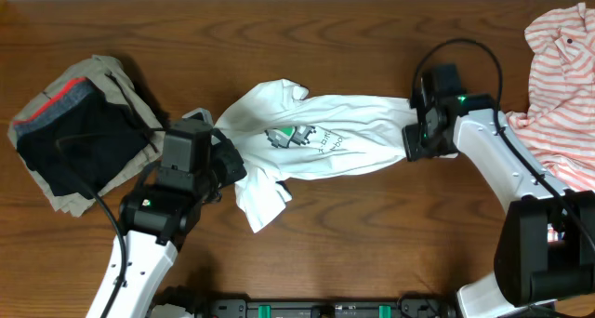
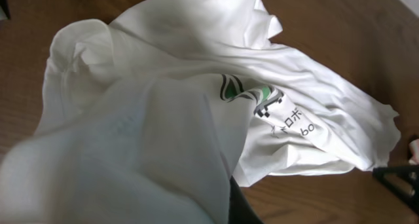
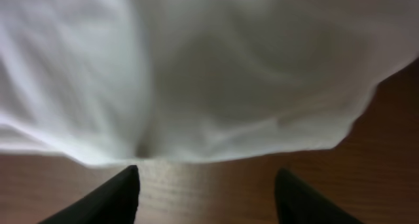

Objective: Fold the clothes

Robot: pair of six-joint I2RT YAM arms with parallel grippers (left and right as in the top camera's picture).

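The white T-shirt's edge is just beyond the open fingertips of my right gripper. I will grip farther onto the crumpled end (image 1: 394, 137) before I lift and stretch the T-shirt.
A white T-shirt (image 1: 316, 137) with a green and black print lies crumpled and stretched across the middle of the table. My left gripper (image 1: 231, 165) is at the shirt's left edge. In the left wrist view the shirt (image 2: 196, 67) drapes over the jaws, and only one dark finger (image 2: 234, 205) shows; the gripper appears shut on the cloth. My right gripper (image 1: 414, 141) is at the shirt's right end. In the right wrist view its fingers (image 3: 206, 191) are open over bare wood, with the shirt's edge (image 3: 209, 73) just beyond the tips.
A stack of dark, khaki and red-striped clothes (image 1: 74, 137) sits at the far left. An orange and white striped garment (image 1: 558, 86) lies at the far right, beside my right arm. The table's front edge is close below both arms.
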